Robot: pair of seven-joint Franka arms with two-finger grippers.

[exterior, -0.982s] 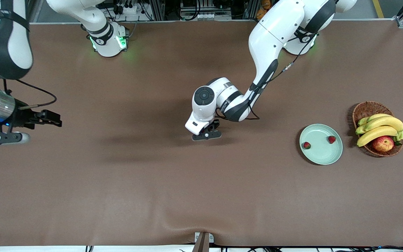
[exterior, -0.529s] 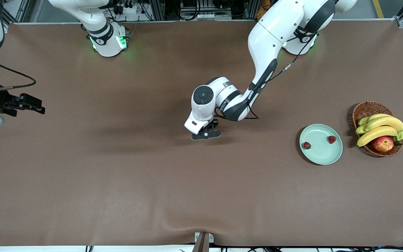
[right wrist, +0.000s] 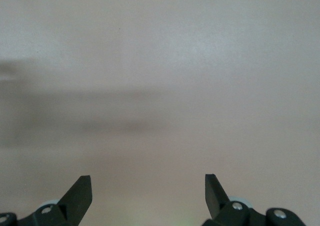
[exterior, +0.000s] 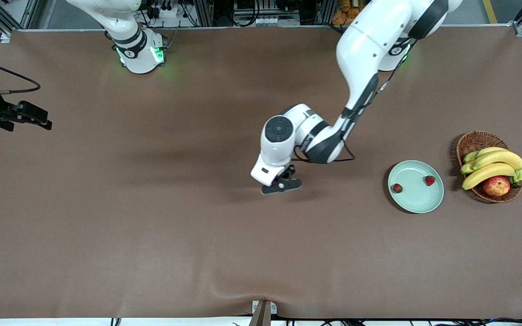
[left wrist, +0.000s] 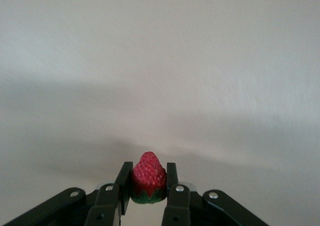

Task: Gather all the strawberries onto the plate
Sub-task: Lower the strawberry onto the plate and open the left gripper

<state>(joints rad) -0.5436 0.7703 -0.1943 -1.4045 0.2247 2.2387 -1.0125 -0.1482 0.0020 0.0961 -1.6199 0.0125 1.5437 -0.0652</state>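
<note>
My left gripper is holding a strawberry that it will let go of on the mint-green plate (exterior: 409,178), between the two strawberries resting there.
My left gripper (left wrist: 148,169) is shut on a small red strawberry (left wrist: 148,178) with a green cap, pinched between both fingers. In the front view this gripper (exterior: 282,185) is over the middle of the table, and the berry is hidden under the hand. The pale mint-green plate (exterior: 417,207) lies toward the left arm's end of the table. Two strawberries rest in it, one (exterior: 397,188) by the rim nearest my left gripper and one (exterior: 430,180) on the basket side. My right gripper (right wrist: 148,183) is open and holds nothing. That arm waits at the table's edge at its own end.
A brown wicker basket (exterior: 474,140) with bananas (exterior: 492,165) and a red-yellow apple (exterior: 496,185) stands beside the plate, at the left arm's end. The brown table cover has a small ripple near the front edge.
My left gripper closed on the strawberry and moved with it a little toward the plate. The right arm drew back toward the table's edge.
</note>
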